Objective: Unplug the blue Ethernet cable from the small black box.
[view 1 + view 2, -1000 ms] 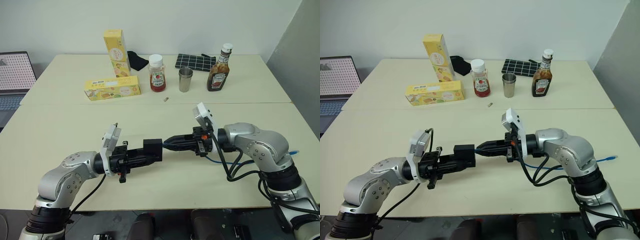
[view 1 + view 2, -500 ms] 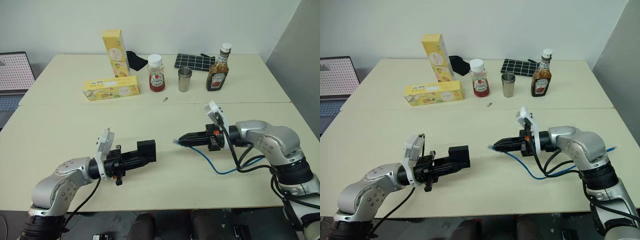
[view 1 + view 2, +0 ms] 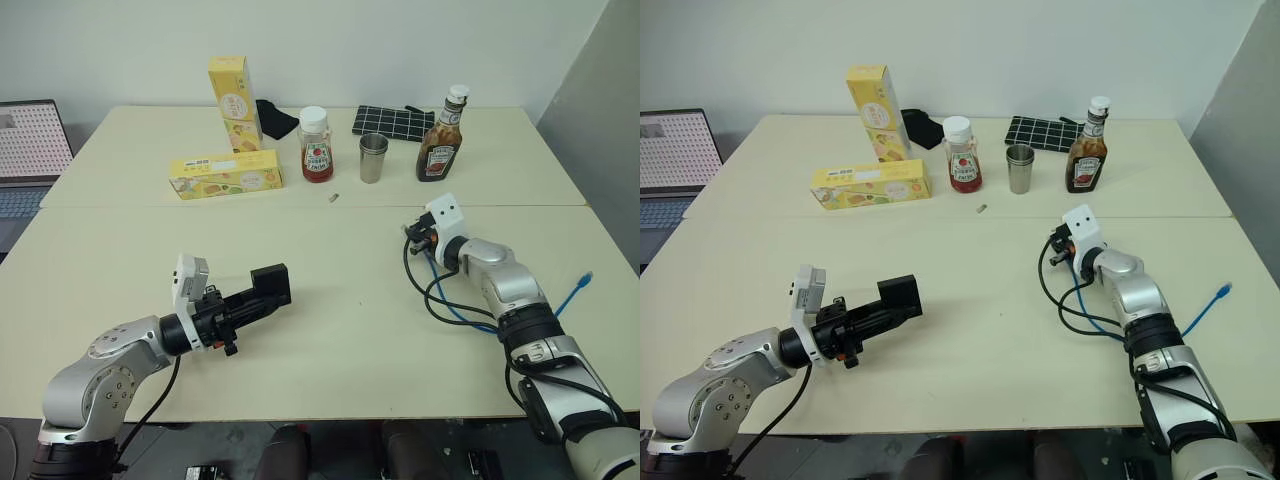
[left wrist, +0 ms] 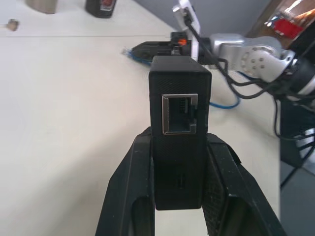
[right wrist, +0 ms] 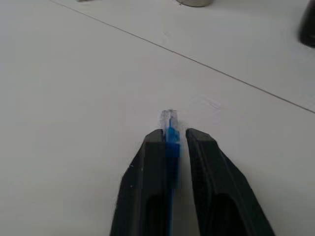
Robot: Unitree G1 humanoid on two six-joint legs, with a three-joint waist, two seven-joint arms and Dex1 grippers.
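Observation:
My left gripper is going to let go of the small black box on the bare table (image 3: 188,273) in front of the lying yellow carton.
The small black box (image 3: 271,286) is off the table, held between the fingers of my left gripper (image 4: 179,140), which is shut on it. Its metal port (image 4: 179,114) faces back toward the wrist and has nothing plugged in. The blue Ethernet cable (image 3: 452,311) loops on the table at the right, and its far plug (image 3: 585,280) lies near the table's right edge. Its clear plug (image 5: 169,119) sits between the fingers of my right gripper (image 5: 173,133), just above the tabletop. It rests against one finger, with a thin gap to the other. The two grippers are far apart.
At the back stand two yellow cartons (image 3: 225,174), a red sauce jar (image 3: 316,146), a metal cup (image 3: 372,158) and a brown sauce bottle (image 3: 440,137). A black grid mat (image 3: 393,122) and a black cloth (image 3: 274,117) lie behind them. A laptop (image 3: 25,150) sits far left.
The plug came out of the box. My right gripper swung it away to the right and farther back, and its fingers parted slightly. My left gripper drew the box to the left.

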